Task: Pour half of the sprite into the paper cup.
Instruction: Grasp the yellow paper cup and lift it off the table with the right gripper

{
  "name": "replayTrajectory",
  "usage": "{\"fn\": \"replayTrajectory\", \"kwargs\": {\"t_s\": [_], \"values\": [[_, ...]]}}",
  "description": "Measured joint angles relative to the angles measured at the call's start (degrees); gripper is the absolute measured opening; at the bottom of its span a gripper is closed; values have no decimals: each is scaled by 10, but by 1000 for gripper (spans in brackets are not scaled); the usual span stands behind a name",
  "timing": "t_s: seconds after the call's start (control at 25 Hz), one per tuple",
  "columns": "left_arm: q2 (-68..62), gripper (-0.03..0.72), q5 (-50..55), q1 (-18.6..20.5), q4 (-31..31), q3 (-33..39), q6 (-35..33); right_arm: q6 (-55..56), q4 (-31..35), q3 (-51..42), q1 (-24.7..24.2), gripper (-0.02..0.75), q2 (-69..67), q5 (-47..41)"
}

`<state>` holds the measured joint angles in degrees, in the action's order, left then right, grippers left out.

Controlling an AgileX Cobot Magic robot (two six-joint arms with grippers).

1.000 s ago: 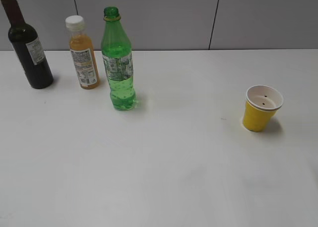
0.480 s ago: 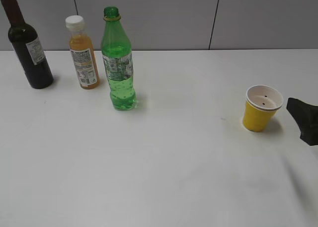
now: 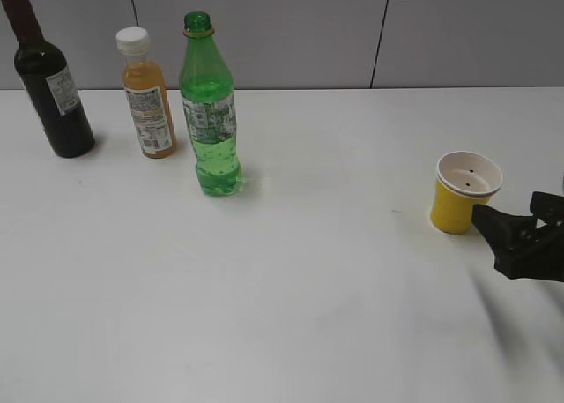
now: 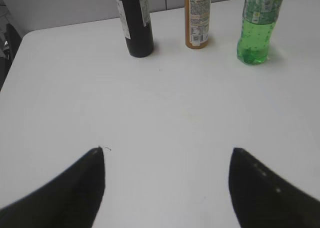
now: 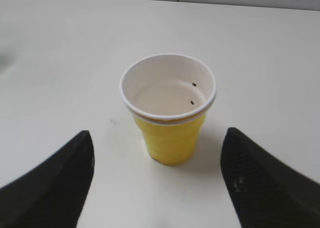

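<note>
The robot's right gripper will close around the yellow sides of the paper cup (image 3: pixel 454 212) (image 5: pixel 171 142), under the cup's white rim.
The sprite (image 3: pixel 210 112), a tall green bottle with a green cap, stands upright at the back left of the table; the left wrist view has its lower half (image 4: pixel 257 31) at the top right. The paper cup (image 3: pixel 462 197), yellow outside and white inside, stands upright on the right. My right gripper (image 3: pixel 506 207) sits low just right of the cup, open. In the right wrist view the cup (image 5: pixel 169 96) stands in front of the open right gripper (image 5: pixel 157 133), touching neither finger. My left gripper (image 4: pixel 166 150) is open over bare table, well short of the bottles.
A dark wine bottle (image 3: pixel 48 85) and an orange juice bottle (image 3: pixel 147 99) with a white cap stand left of the sprite, near the grey back wall. The white table (image 3: pixel 291 271) stretches between bottles and cup. The left wrist view has the table's left edge (image 4: pixel 12 53).
My right gripper has come in from the right edge of the exterior view and moved left, close to the paper cup. Bottles and cup have not moved.
</note>
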<state>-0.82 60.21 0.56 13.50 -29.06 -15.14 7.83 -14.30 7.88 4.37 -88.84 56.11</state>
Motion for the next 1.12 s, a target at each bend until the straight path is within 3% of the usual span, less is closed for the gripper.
{"fn": "replayTrajectory", "kwargs": {"t_s": [0.32, 0.72, 0.92, 1.12], "values": [[0, 587, 0, 0, 0, 0, 0, -19, -4, 3, 0, 594, -92, 65], [0, 587, 0, 0, 0, 0, 0, -27, 33, 35, 0, 596, -166, 73], [0, 587, 0, 0, 0, 0, 0, -28, 28, 65, 1, 659, -213, 74], [0, 587, 0, 0, 0, 0, 0, -28, 32, 97, 17, 672, -244, 74]]}}
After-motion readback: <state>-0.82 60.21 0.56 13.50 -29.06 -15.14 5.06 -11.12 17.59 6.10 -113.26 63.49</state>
